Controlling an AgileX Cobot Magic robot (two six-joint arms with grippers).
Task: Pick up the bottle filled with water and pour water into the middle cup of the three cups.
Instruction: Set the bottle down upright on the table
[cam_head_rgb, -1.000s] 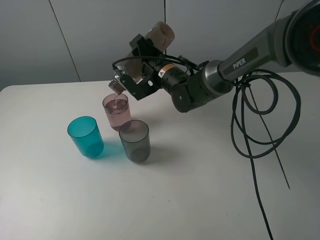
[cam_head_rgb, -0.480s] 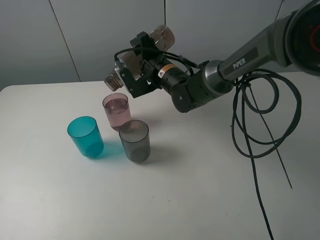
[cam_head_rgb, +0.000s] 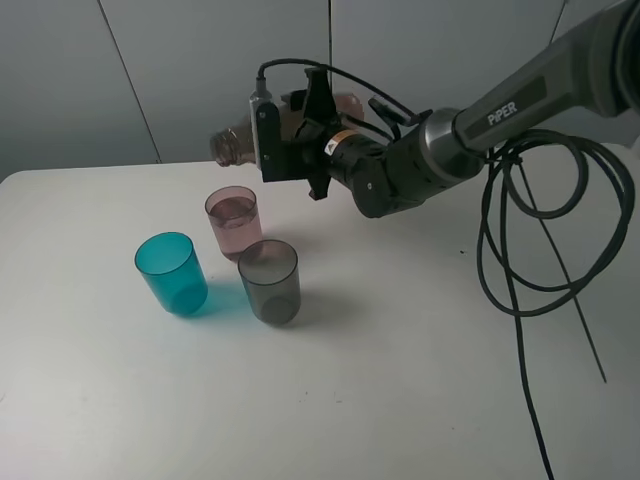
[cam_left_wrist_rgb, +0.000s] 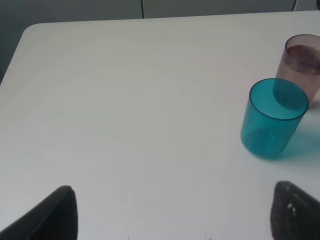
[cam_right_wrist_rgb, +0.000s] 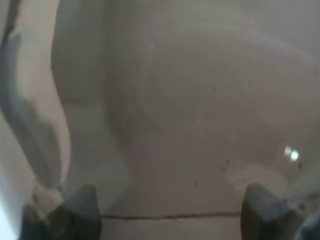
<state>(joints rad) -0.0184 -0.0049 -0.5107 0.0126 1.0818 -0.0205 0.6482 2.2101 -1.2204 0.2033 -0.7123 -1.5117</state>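
Note:
My right gripper will stand the smoky bottle on the bare table (cam_head_rgb: 384, 226) near its back edge, below its arm.
The smoky bottle (cam_head_rgb: 229, 146) lies about level in the air, its open neck pointing left, above and a little behind the pale pink middle cup (cam_head_rgb: 233, 220). My right gripper (cam_head_rgb: 291, 140) is shut on the bottle's body. Water stands in the pink cup. In front of it are the teal cup (cam_head_rgb: 172, 272) on the left and the dark grey cup (cam_head_rgb: 269, 281) on the right. In the right wrist view the bottle (cam_right_wrist_rgb: 190, 125) fills the picture between the gripper's (cam_right_wrist_rgb: 170, 215) fingers. The left gripper (cam_left_wrist_rgb: 175, 215) stands open over bare table, near the teal cup (cam_left_wrist_rgb: 274, 118) and pink cup (cam_left_wrist_rgb: 302, 62).
Black cables (cam_head_rgb: 540, 250) hang in loops from the right arm down over the right side of the white table (cam_head_rgb: 400, 380). A grey panelled wall stands behind the table. The left arm does not show in the exterior view.
The bottle has swung up from a downward pouring tilt to about level. Its neck rose away from the pink cup and the stream of water stopped.

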